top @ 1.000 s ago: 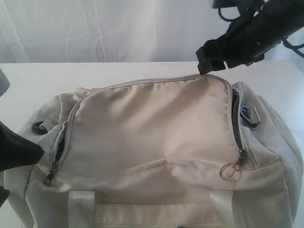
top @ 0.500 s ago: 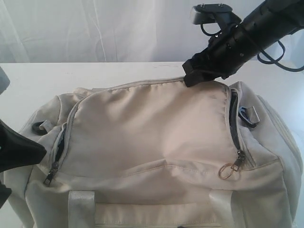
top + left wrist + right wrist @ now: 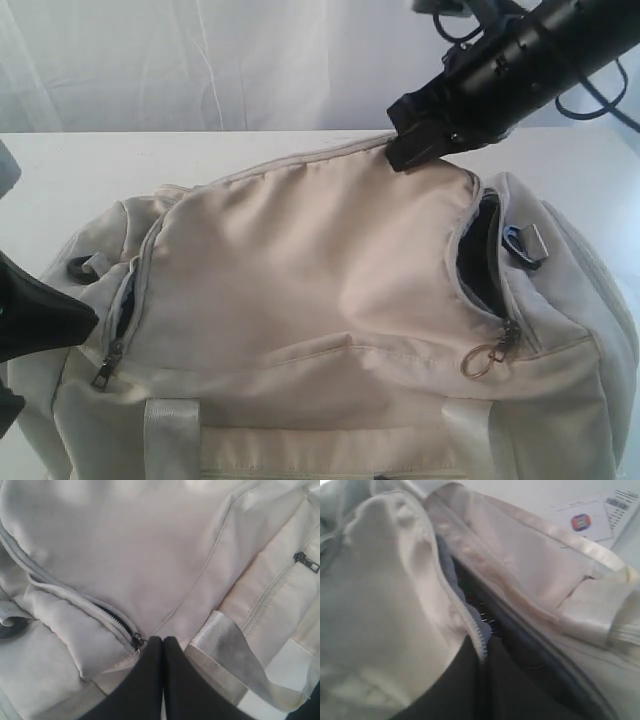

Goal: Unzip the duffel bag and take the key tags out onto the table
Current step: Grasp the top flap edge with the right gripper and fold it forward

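My right gripper is going to let go of the top flap folded open over the duffel bag's near side (image 3: 312,418).
The cream-beige duffel bag (image 3: 320,290) lies on the white table (image 3: 60,170). My right gripper (image 3: 412,150) is shut on the far edge of the bag's top flap and holds it raised. In the right wrist view the grey zipper tape (image 3: 476,630) runs in between the shut fingers (image 3: 460,680). A dark gap (image 3: 480,262) gapes along the flap's right side, above a zipper pull with a metal ring (image 3: 485,358). My left gripper (image 3: 163,641) is shut, its tips above the bag near the left zipper slider (image 3: 136,641). The key tags are hidden.
A white paper label with a red mark (image 3: 580,521) lies on the table behind the bag. A pale webbing handle (image 3: 225,645) crosses the bag's near side by the left gripper. A black strap ring (image 3: 80,266) sits on the bag's left end.
My right gripper has moved left along the far edge and then pulled the flap up. The dark gap on the bag's right side has widened. The left gripper has stayed put.
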Controlling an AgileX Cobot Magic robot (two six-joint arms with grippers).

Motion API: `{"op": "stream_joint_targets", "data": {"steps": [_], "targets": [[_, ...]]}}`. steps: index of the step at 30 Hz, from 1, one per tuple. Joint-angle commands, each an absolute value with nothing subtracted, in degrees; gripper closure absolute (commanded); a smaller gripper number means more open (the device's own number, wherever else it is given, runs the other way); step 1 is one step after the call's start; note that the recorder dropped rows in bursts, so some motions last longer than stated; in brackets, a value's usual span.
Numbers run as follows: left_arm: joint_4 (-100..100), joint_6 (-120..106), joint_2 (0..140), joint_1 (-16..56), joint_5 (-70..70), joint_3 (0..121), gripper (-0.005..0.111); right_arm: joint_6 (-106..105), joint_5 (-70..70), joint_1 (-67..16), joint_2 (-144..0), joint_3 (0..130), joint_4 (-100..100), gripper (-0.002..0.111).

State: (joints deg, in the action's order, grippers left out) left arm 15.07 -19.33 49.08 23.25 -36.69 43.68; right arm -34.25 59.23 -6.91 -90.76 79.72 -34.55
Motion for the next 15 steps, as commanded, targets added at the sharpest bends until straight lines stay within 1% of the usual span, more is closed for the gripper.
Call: {"op": "stream_joint_targets", "data": {"steps": [1,7,15], "targets": [[15.4,-19.2,48.6,23.6,-36.9,43.4,0.107,-35.9,67.2,-8.8,-84.0,79.3,-36.6,0.108],[14.1,-19.2,48.6,23.6,-36.9,43.4,0.107,-35.2,70.0,-14.4,-73.6,73.8,-36.4,0.108],[13.2,-18.9,48.4,23.6,-37.0,43.4,0.107,-29.6,70.0,-18.3,-60.6,58.1,-32.9,0.108]]}}
